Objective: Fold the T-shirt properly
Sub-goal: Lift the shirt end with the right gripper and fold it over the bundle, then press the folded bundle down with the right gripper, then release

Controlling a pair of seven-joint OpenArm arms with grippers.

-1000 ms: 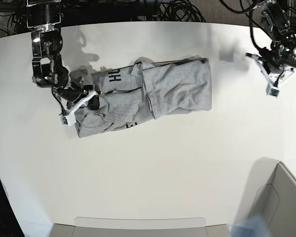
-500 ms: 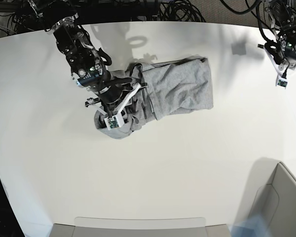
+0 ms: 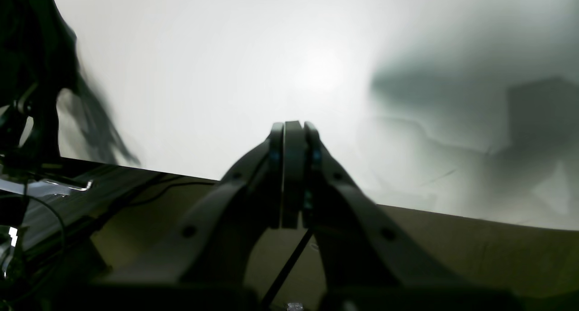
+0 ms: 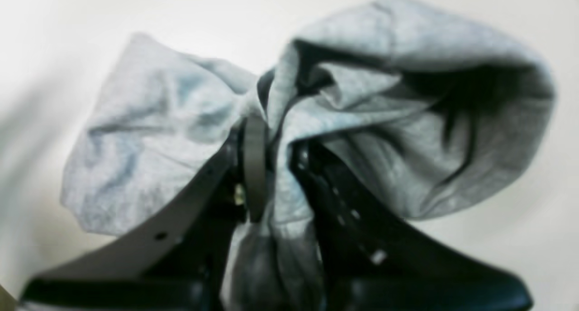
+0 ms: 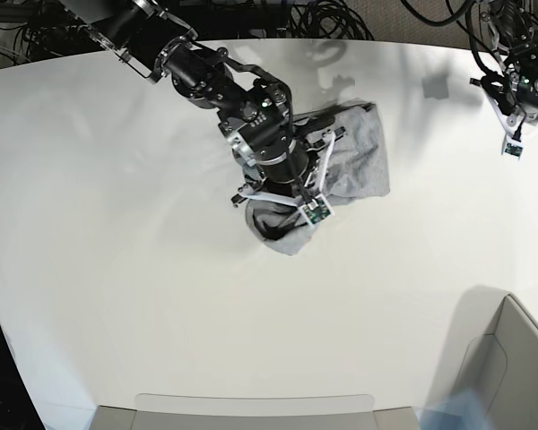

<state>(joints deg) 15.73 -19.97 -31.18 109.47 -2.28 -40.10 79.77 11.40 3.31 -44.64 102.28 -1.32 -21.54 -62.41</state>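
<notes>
My right gripper should release the T-shirt's lifted fold at the flat part's outer edge (image 5: 379, 156) (image 4: 106, 105), on the side that faces my left gripper.
The heather-grey T-shirt (image 5: 354, 157) lies bunched on the white table (image 5: 117, 269), partly under the arm on the base view's left. My right gripper (image 5: 291, 210) is shut on a fold of the T-shirt (image 4: 407, 134) and holds that fold lifted over the rest of the shirt. The cloth is pinched between the fingers (image 4: 255, 166) in the right wrist view. My left gripper (image 5: 513, 130) is shut and empty at the table's far right edge. Its closed fingers (image 3: 291, 166) show against bare table. No lettering shows.
A grey bin (image 5: 507, 367) stands at the front right corner. A flat grey tray edge (image 5: 251, 408) lies along the front. Cables (image 5: 323, 18) hang behind the table's back edge.
My right gripper has dragged the shirt's left part to the right, over the rest of the shirt. The left arm has stayed at the far right edge.
</notes>
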